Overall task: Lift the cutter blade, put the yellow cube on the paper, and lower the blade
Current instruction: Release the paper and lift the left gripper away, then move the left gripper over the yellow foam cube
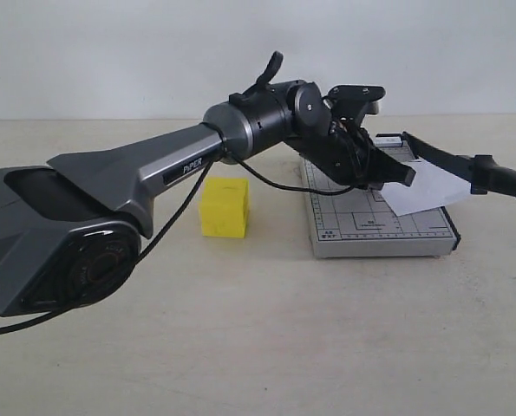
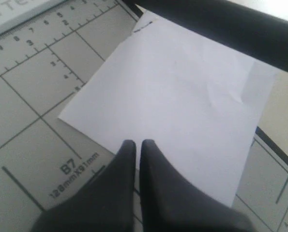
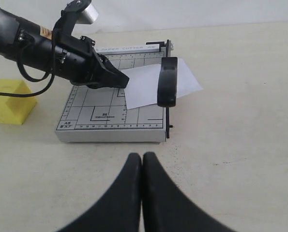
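The robot's left gripper should move next to the upper part of the yellow cube (image 1: 224,196) beside the grey cutter base and close there.
The grey gridded cutter base (image 1: 375,227) lies right of centre, with the white paper (image 1: 424,187) on it, jutting past its right edge. The black cutter blade (image 1: 499,178) stands lifted off the base, its handle out to the right above the paper. On the table left of the base sits the yellow cube (image 1: 224,206). My left gripper (image 2: 135,143) is shut, empty, its tips just over the paper's (image 2: 182,92) left edge, left of the blade (image 2: 221,21). My right gripper (image 3: 142,157) is shut and empty above bare table, in front of the base (image 3: 110,131).
The left arm (image 1: 136,178) stretches from the lower left across the table and passes behind the cube to the cutter, trailing a black cable. In the right wrist view the cube (image 3: 10,101) sits left of the cutter and the blade handle (image 3: 167,82) hangs over the paper (image 3: 144,89).
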Controlling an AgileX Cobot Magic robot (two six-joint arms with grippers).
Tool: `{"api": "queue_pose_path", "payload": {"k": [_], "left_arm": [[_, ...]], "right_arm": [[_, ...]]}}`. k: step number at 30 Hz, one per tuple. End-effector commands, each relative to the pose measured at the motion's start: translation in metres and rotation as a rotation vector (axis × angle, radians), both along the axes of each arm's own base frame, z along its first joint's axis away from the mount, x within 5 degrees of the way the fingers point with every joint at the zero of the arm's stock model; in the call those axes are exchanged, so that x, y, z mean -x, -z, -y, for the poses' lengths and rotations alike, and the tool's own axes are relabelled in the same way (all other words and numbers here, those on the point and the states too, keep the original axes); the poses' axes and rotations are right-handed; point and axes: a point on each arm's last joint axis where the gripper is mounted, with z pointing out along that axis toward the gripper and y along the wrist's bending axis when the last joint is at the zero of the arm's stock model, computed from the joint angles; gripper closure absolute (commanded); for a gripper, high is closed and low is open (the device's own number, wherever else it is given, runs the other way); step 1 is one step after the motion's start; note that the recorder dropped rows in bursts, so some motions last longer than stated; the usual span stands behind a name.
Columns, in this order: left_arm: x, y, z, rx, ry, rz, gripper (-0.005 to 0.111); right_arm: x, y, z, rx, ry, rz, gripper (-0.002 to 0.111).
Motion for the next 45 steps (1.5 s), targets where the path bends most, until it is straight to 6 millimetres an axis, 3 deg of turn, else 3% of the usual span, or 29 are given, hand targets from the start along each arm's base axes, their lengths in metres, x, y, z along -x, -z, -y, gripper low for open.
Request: {"api": "queue_pose_path", "payload": {"k": [1, 8, 11, 14, 17, 20, 24, 30, 34, 39, 40, 42, 45], "left_arm": [[-0.003, 0.006, -0.002, 0.002, -0.002, 0.006, 0.102], [-0.01, -0.068, -0.005, 0.136, -0.133, 0.115, 0.102], [-0.012, -0.088, -0.016, 0.079, -0.262, 0.118, 0.102], [-0.006, -0.101, -0.028, -0.096, -0.397, 0.195, 0.102], [0.009, -0.118, -0.034, -0.259, -0.519, 0.35, 0.102], [0.035, -0.139, -0.026, -0.313, -0.524, 0.462, 0.102], [0.063, -0.145, -0.016, -0.259, -0.525, 0.46, 0.102], [0.075, -0.138, -0.027, -0.222, -0.425, 0.501, 0.102], [0.086, -0.144, -0.058, -0.12, -0.326, 0.527, 0.102], [0.099, -0.119, -0.134, 0.0, -0.324, 0.41, 0.102], [0.105, -0.108, -0.163, -0.024, -0.359, 0.383, 0.102], [0.109, -0.102, -0.192, -0.051, -0.472, 0.358, 0.102], [0.113, -0.107, -0.209, -0.086, -0.557, 0.39, 0.102]], "right_arm": [[0.0, -0.003, 0.0, 0.003, -0.001, 0.005, 0.108], [0.0, -0.003, 0.0, 0.003, -0.001, 0.005, 0.108], [0.0, -0.003, 0.0, 0.003, -0.001, 0.005, 0.108], [0.0, -0.003, 0.0, 0.009, -0.004, 0.007, 0.108], [0.0, -0.003, 0.0, 0.009, -0.004, 0.007, 0.108], [0.0, -0.003, 0.0, 0.009, -0.004, 0.007, 0.108], [0.0, -0.003, 0.0, 0.009, -0.004, 0.007, 0.108], [0.001, -0.001, 0.0, 0.024, -0.017, -0.014, 0.108], [0.002, 0.002, -0.001, 0.029, -0.027, -0.043, 0.108], [0.002, 0.002, -0.001, 0.029, -0.027, -0.043, 0.108], [0.002, 0.002, -0.001, 0.029, -0.027, -0.043, 0.108], [0.002, 0.002, -0.001, 0.024, -0.026, -0.043, 0.108], [0.002, 0.002, -0.001, 0.024, -0.026, -0.043, 0.108]]}}
